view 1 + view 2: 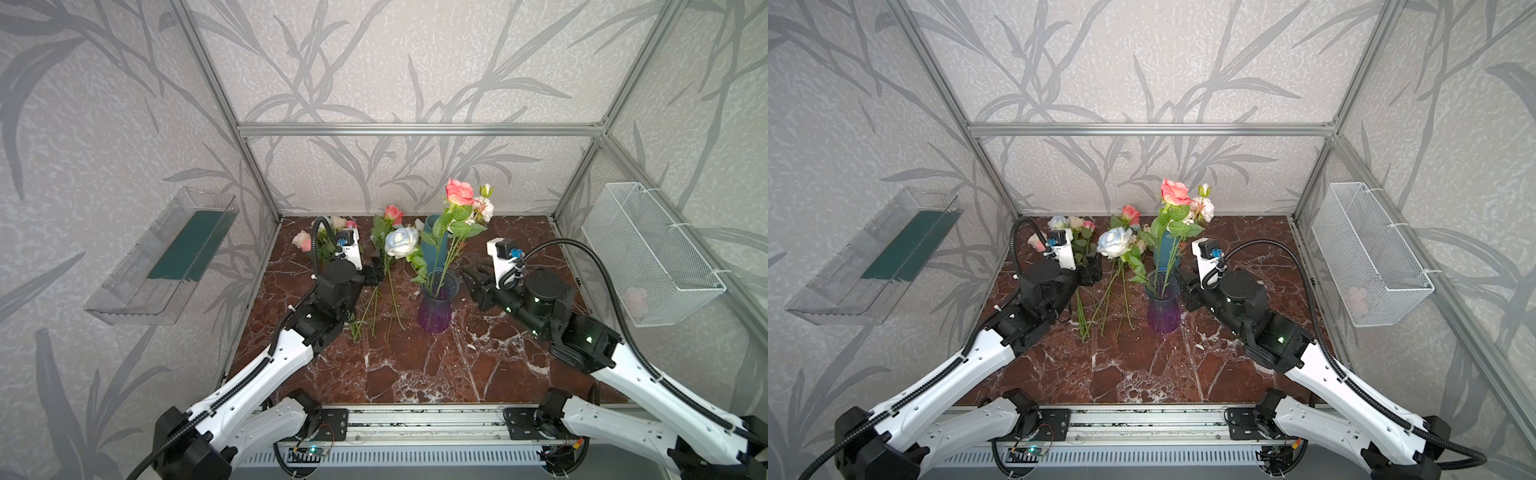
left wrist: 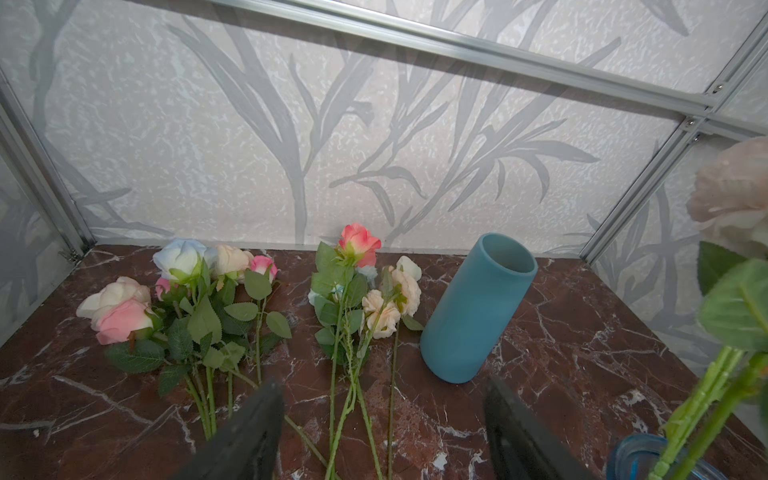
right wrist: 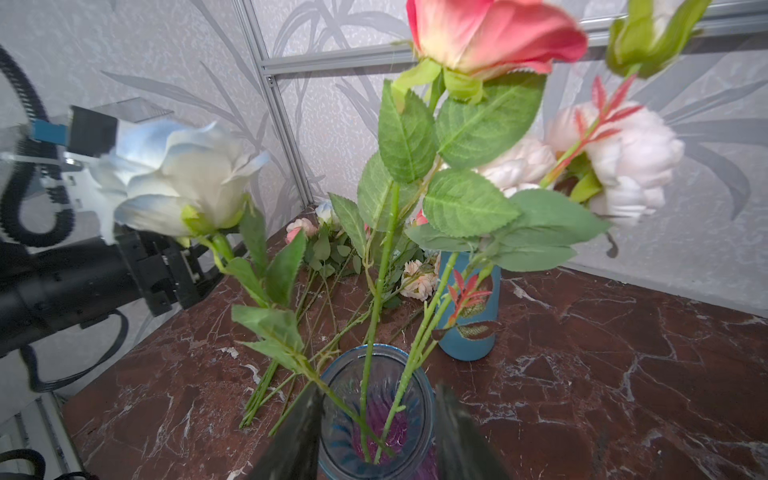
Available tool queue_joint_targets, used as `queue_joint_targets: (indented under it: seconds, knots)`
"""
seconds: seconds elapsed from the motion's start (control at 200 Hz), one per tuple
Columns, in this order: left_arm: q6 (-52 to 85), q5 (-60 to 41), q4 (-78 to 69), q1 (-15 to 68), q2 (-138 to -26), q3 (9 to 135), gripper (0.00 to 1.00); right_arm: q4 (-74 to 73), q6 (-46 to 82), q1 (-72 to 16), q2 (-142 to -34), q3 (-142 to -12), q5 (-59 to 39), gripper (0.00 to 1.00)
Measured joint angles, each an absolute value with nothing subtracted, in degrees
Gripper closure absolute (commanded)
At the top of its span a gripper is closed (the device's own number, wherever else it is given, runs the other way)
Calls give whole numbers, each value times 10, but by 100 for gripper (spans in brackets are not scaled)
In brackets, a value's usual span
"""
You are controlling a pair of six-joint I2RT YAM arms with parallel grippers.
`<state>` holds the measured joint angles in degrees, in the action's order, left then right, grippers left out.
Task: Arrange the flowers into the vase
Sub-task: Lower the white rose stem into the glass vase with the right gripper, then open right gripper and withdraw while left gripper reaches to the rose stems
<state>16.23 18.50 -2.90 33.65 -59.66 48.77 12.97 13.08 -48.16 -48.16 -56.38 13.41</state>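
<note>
I will close my left gripper on the peach flower's stem [image 1: 373,293] [image 2: 331,464], where it crosses the other stems in the loose pile next to the teal cylinder vase.
A purple-tinted glass vase [image 1: 436,311] [image 1: 1163,311] [image 3: 338,415] stands mid-table. It holds three flowers: a coral rose [image 1: 459,192] [image 3: 490,33], a white-blue rose [image 1: 401,242] [image 3: 178,174] and a pale pink cluster [image 1: 484,208] [image 3: 623,158]. My right gripper [image 1: 471,278] [image 3: 379,392] is open just right of the vase mouth, with the stems beyond its fingertips and untouched. More flowers lie in two loose bunches [image 2: 183,299] [image 2: 361,286] at the back left. My left gripper [image 1: 376,274] [image 2: 383,384] hangs open over their stems [image 2: 353,407].
A teal cylinder vase [image 1: 436,245] [image 2: 478,307] stands right behind the glass one. A clear plastic tray [image 1: 166,257] is fixed to the left wall and a white wire basket [image 1: 652,253] to the right wall. Aluminium frame posts edge the marble table [image 1: 415,365].
</note>
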Motion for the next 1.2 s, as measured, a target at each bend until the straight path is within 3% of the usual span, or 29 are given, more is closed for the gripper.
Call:
queue_joint_targets:
  seconds: [0.31,0.61,0.89,1.2]
  knots:
    - [162,195,28,324,-696,534,27,158,138,-482,-373,-529,150,55]
    - [161,199,57,282,-730,546,33,164,138,-482,-365,-502,164,55]
    - [168,131,103,196,-839,604,42,168,138,-482,-361,-493,177,55]
    - [163,67,171,189,-944,669,50,174,136,-482,-350,-490,187,55]
